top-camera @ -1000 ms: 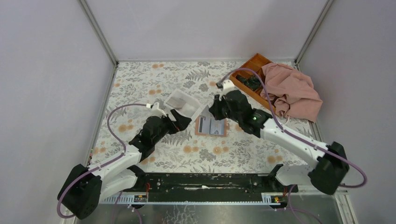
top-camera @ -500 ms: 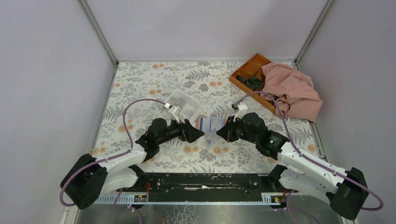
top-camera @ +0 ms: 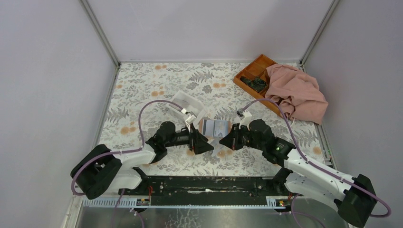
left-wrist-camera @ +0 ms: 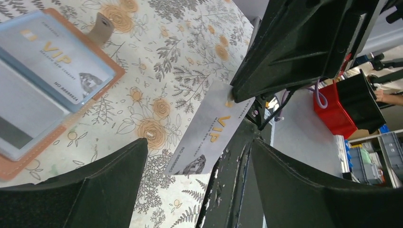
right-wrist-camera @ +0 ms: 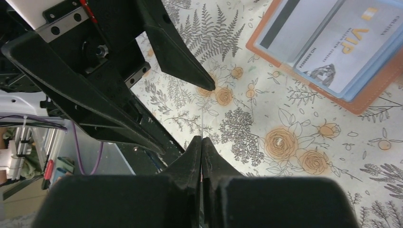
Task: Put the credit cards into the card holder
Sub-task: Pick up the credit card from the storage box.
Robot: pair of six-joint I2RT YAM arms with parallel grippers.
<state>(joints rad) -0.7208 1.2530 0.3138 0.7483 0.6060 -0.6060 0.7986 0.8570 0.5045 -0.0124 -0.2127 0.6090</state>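
I am holding the VIP card by its short end in my right gripper, so while my left gripper steadies it, I next take the card's long edge (left-wrist-camera: 230, 138) with my right gripper.
The tan card holder (top-camera: 205, 127) lies open on the floral table, with blue-grey credit cards (top-camera: 218, 126) in its sleeves. My right gripper (top-camera: 222, 141) is shut on one grey VIP credit card (left-wrist-camera: 209, 133), held in the air just in front of the holder. The right wrist view shows that card edge-on as a thin line (right-wrist-camera: 202, 124) leaving the gripper (right-wrist-camera: 201, 138). My left gripper (left-wrist-camera: 198, 142) faces it, open, with one finger on each side of the card's free end and not touching it. The holder (left-wrist-camera: 114, 76) and a VIP card (left-wrist-camera: 57, 57) in it lie behind.
A white box (top-camera: 190, 105) sits just behind the left gripper. An orange compartment tray (top-camera: 252, 76) and a pink cloth (top-camera: 297, 92) are at the back right. The black base rail (top-camera: 204, 183) runs along the near edge, in front of both grippers.
My right gripper has carried the card from over the holder toward the near edge. The left arm swung right from the white box to face it, its jaws narrowing slightly around the card.
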